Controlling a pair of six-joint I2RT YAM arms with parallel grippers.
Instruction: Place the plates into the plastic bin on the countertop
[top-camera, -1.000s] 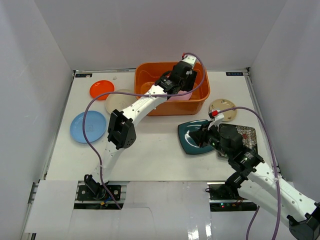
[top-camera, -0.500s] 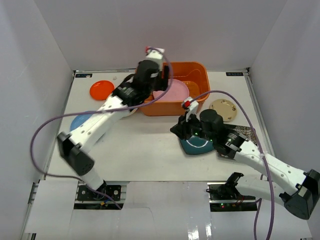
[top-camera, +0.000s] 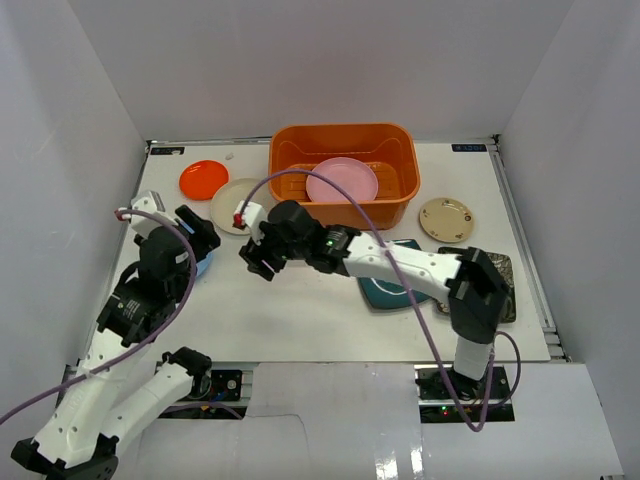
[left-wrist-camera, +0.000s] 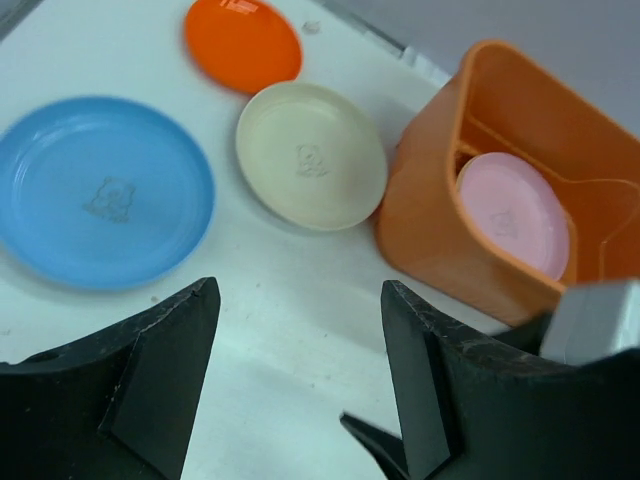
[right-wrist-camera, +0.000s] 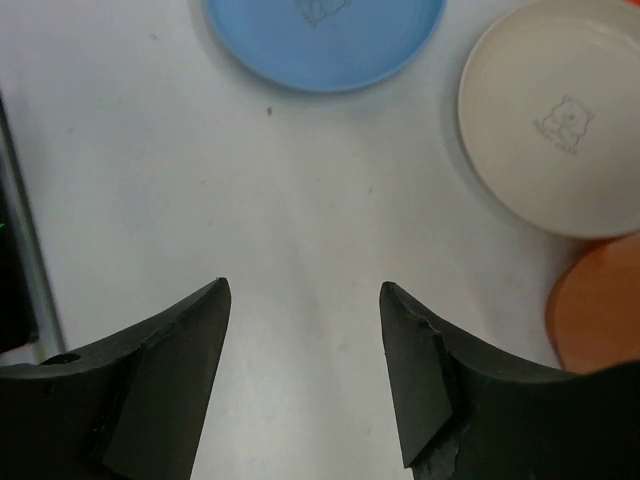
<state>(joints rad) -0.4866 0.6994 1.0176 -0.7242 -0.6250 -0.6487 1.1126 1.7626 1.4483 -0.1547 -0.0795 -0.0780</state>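
The robot's left gripper will grasp the bin-side edge (top-camera: 210, 258) (left-wrist-camera: 212, 203) of the light blue plate, because that plate should go into the orange plastic bin next.
The orange plastic bin (top-camera: 345, 150) stands at the back of the white countertop (top-camera: 300, 300), and a pink plate (top-camera: 342, 180) lies inside it. To its left lie an orange-red plate (top-camera: 203, 179) and a cream plate (top-camera: 230, 205). A light blue plate (left-wrist-camera: 105, 190) is mostly hidden under my left gripper in the top view. On the right sit a beige patterned plate (top-camera: 445, 219), a teal square plate (top-camera: 392, 290) and a black flowered plate (top-camera: 503, 272). My left gripper (top-camera: 196, 232) hovers open and empty over the blue plate's right edge. My right gripper (top-camera: 254, 260) hangs open and empty over bare countertop near the cream plate.
White walls enclose the table on three sides. Metal rails run along its left edge (top-camera: 118, 250) and right edge (top-camera: 525, 250). My right arm (top-camera: 400, 262) stretches leftward across the teal plate. Both grippers are close together at the left centre.
My left arm pulled back from the bin to the front left, leaving the pink plate inside. My right arm swung left from the teal plate and its jaws opened.
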